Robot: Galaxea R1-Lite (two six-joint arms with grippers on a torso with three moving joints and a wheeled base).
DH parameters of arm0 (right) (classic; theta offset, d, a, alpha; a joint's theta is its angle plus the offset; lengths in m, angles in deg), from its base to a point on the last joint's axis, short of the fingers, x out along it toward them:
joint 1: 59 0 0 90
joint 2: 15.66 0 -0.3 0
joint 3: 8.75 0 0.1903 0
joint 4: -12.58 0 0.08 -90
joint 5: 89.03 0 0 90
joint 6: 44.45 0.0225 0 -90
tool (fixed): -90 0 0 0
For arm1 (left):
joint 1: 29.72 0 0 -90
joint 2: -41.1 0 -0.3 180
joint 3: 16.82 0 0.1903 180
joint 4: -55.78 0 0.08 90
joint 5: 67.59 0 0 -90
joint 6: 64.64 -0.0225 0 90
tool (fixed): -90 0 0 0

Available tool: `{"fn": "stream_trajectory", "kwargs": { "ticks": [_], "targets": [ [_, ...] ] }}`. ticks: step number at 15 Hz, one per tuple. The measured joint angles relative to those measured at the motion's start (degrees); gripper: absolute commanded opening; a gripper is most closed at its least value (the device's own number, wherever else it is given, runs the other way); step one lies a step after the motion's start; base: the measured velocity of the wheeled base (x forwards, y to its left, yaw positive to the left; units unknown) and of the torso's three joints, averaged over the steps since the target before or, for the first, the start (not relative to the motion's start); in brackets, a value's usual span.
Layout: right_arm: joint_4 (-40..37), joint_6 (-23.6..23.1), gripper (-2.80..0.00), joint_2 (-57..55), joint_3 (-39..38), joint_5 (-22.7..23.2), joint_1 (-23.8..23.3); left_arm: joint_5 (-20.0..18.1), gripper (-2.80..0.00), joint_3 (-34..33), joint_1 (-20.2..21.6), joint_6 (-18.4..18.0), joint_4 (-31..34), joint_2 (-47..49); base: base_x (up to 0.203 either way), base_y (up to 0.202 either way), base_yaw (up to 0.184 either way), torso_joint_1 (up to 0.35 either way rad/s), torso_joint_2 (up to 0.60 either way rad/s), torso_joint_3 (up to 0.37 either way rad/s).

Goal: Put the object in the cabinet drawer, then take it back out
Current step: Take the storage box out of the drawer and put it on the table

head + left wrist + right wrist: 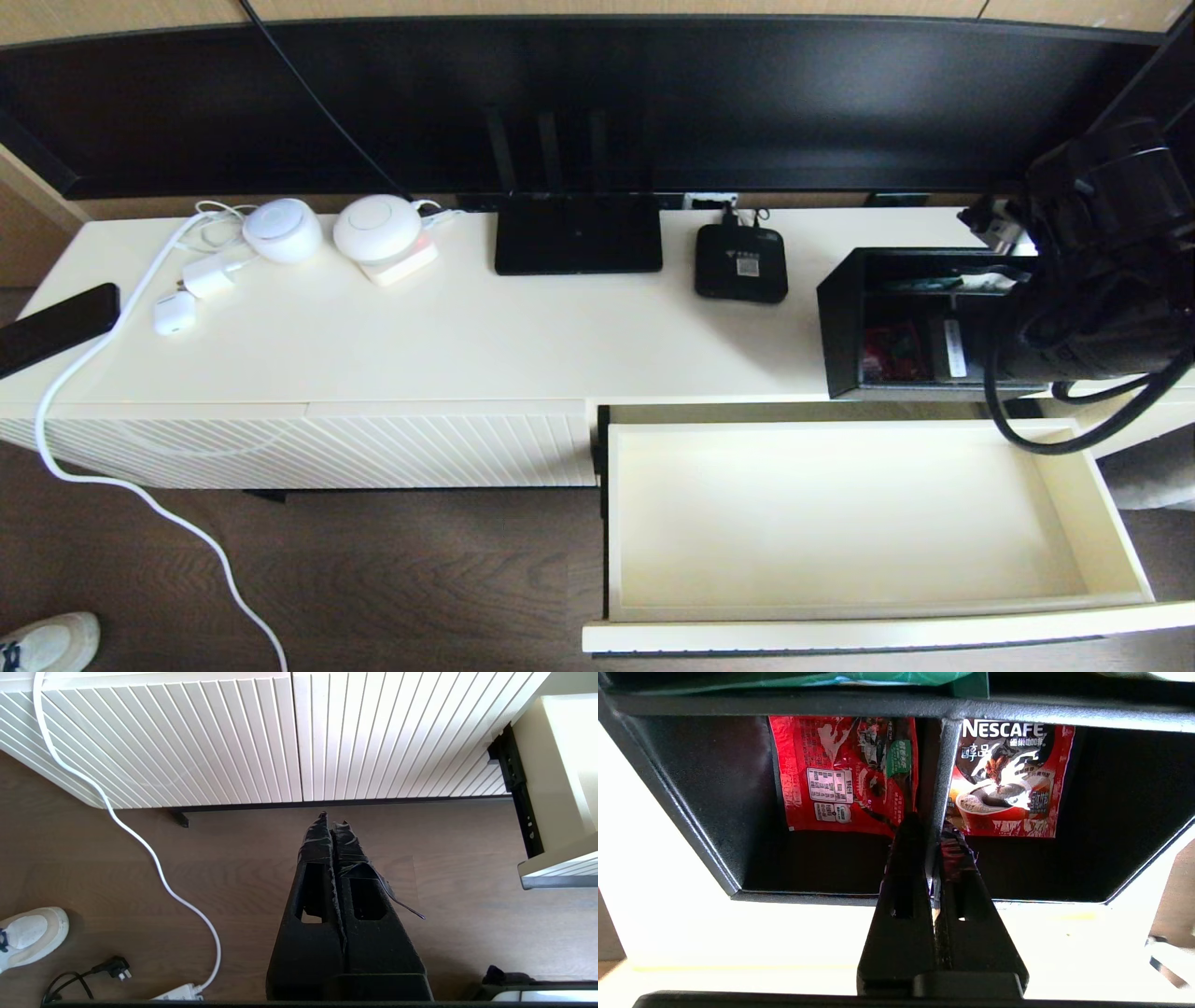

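The robot's right gripper will put the black organizer box down on the cabinet top beside the small black set-top box (pixel 896 312).
The object, a black organizer box (pixel 845 317), is held just above the right end of the cabinet top, just behind the open cabinet drawer (pixel 1111 523). Red coffee packets (pixel 845 774) lie in its two smaller compartments. My right gripper (pixel 930 826) is shut on the thin divider wall (pixel 945 765) between those compartments; in the head view my right arm (pixel 1092 280) hides the fingers. The drawer is pulled out, its cream interior bare. My left gripper (pixel 331 819) hangs shut and empty over the floor in front of the ribbed cabinet front (pixel 233 742).
On the cabinet top stand a flat router (pixel 577 233), a small black set-top box (pixel 740 264), two white round devices (pixel 283 229), chargers and a phone (pixel 56 327). A white cable (pixel 121 485) trails onto the floor. A shoe (pixel 51 642) shows at the lower left.
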State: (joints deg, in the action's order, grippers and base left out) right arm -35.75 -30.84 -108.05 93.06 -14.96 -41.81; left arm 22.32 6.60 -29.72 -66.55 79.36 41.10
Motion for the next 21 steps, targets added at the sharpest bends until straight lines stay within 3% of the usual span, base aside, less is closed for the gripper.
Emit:
{"fn": "stream_trajectory", "kwargs": {
  "ticks": [11, 21],
  "targets": [
    [0.8, -4.2, -2.8, -6.0, 7.1, 1.5, -3.3, 0.0, -2.8, 0.0, 0.0, 0.0, 0.0, 0.0, 0.0, 0.0, 0.0, 0.0, 0.0, 0.0],
    [0.8, -4.3, -2.8, -7.9, 10.7, 1.6, -3.5, 0.0, -2.8, 0.0, 0.0, 0.0, 0.0, 0.0, 0.0, 0.0, 0.0, 0.0, 0.0, 0.0]
  ]
}}
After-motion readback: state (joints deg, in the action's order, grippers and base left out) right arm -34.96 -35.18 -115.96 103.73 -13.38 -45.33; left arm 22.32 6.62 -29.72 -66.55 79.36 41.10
